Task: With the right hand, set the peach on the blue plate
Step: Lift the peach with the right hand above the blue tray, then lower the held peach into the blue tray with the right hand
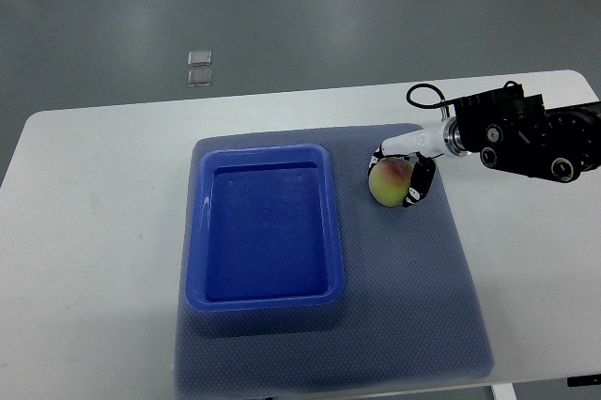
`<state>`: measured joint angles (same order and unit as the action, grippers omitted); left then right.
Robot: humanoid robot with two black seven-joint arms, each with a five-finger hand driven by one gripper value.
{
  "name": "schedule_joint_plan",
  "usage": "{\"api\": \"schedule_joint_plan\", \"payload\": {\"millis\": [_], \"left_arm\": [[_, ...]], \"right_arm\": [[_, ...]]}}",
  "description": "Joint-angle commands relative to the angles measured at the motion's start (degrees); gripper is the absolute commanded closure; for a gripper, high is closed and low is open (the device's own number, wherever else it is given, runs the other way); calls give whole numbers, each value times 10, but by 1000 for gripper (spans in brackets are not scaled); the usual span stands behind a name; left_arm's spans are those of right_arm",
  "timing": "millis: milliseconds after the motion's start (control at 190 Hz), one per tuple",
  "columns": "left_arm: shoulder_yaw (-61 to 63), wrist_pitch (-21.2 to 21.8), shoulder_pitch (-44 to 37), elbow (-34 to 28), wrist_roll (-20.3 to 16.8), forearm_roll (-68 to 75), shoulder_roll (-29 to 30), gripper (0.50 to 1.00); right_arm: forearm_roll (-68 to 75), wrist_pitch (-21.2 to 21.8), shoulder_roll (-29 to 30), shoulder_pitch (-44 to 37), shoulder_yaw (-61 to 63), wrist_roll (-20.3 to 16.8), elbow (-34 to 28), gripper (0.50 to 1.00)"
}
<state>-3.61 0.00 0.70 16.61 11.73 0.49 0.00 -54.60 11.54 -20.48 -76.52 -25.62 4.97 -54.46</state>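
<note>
Next, my right gripper releases the peach in the far half of the blue plate (274, 204), near the middle of the plate.
A yellow-pink peach (388, 181) sits on the grey mat, just right of the blue plate (266, 299), which is a deep rectangular tray with nothing in it. My right hand (406, 175) reaches in from the right edge and its fingers (421, 180) curl around the peach's top and right side. The peach appears to rest on the mat still. The left arm does not show.
A grey-blue mat (441, 297) covers the middle of the white table (94, 231) under tray and peach. The black forearm with a looped cable (424, 92) spans the table's right side. Two small clear squares (199, 69) lie on the floor beyond.
</note>
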Motion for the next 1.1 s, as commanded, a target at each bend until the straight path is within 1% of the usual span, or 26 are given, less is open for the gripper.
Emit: {"api": "schedule_joint_plan", "payload": {"millis": [0, 132, 184, 211, 258, 263, 274, 284, 342, 395, 400, 416, 490, 495, 516, 611, 716, 722, 785, 848, 853, 953, 1006, 1011, 1075, 1096], "left_arm": [[0, 0, 0, 0, 0, 0, 0, 500], [1, 0, 0, -1, 0, 0, 0, 500], [0, 0, 0, -2, 0, 0, 0, 500], [0, 0, 0, -2, 0, 0, 0, 500], [0, 0, 0, -2, 0, 0, 0, 500], [0, 0, 0, -2, 0, 0, 0, 500], [0, 0, 0, -2, 0, 0, 0, 500], [0, 0, 0, -2, 0, 0, 0, 500], [0, 0, 0, 0, 0, 0, 0, 500], [0, 0, 0, 0, 0, 0, 0, 500], [0, 0, 0, 1, 0, 0, 0, 500], [0, 0, 0, 1, 0, 0, 0, 500], [1, 0, 0, 1, 0, 0, 0, 500], [1, 0, 0, 2, 0, 0, 0, 500], [0, 0, 0, 2, 0, 0, 0, 500], [0, 0, 0, 2, 0, 0, 0, 500], [1, 0, 0, 0, 0, 0, 0, 500], [1, 0, 0, -2, 0, 0, 0, 500], [1, 0, 0, -3, 0, 0, 0, 500], [1, 0, 0, -3, 0, 0, 0, 500], [1, 0, 0, -2, 0, 0, 0, 500], [1, 0, 0, 1, 0, 0, 0, 500], [1, 0, 0, 1, 0, 0, 0, 500], [0, 0, 0, 1, 0, 0, 0, 500], [0, 0, 0, 2, 0, 0, 0, 500], [0, 0, 0, 2, 0, 0, 0, 500]], "right_arm": [[-10, -6, 2, 1, 0, 0, 2, 1000], [-11, -6, -7, -8, 1, 0, 1, 1000], [-5, 2, -39, -60, 14, 1, -21, 1000], [-2, 15, -55, -85, 22, 2, -39, 1000], [-2, 16, -55, -85, 22, 2, -39, 1000], [0, 51, -84, -126, 34, 2, -71, 1000], [0, 62, -90, -136, 36, 2, -77, 1000], [0, 62, -91, -136, 36, 2, -77, 1000], [1, 112, -125, -187, 48, 3, -101, 1000], [1, 112, -125, -187, 48, 3, -101, 1000], [2, 137, -145, -220, 49, 4, -118, 1000], [3, 145, -152, -232, 49, 4, -126, 1000], [2, 151, -158, -244, 50, 4, -135, 1000], [3, 158, -168, -267, 49, 4, -150, 1000], [3, 159, -170, -275, 49, 4, -155, 1000], [4, 159, -169, -281, 49, 4, -159, 1000], [5, 151, -156, -280, 50, 4, -159, 1000], [8, 140, -138, -279, 50, 5, -158, 1000], [32, 109, -109, -277, 50, 5, -153, 1000], [36, 105, -104, -277, 50, 5, -152, 1000], [64, 90, -71, -275, 50, 5, -146, 1000], [86, 70, 11, -258, 43, 5, -111, 1000], [86, 70, 11, -258, 43, 5, -111, 1000], [87, 55, 58, -239, 42, 5, -77, 1000], [87, 48, 115, -216, 42, 5, -34, 1000], [87, 48, 115, -216, 42, 5, -34, 1000]]}}
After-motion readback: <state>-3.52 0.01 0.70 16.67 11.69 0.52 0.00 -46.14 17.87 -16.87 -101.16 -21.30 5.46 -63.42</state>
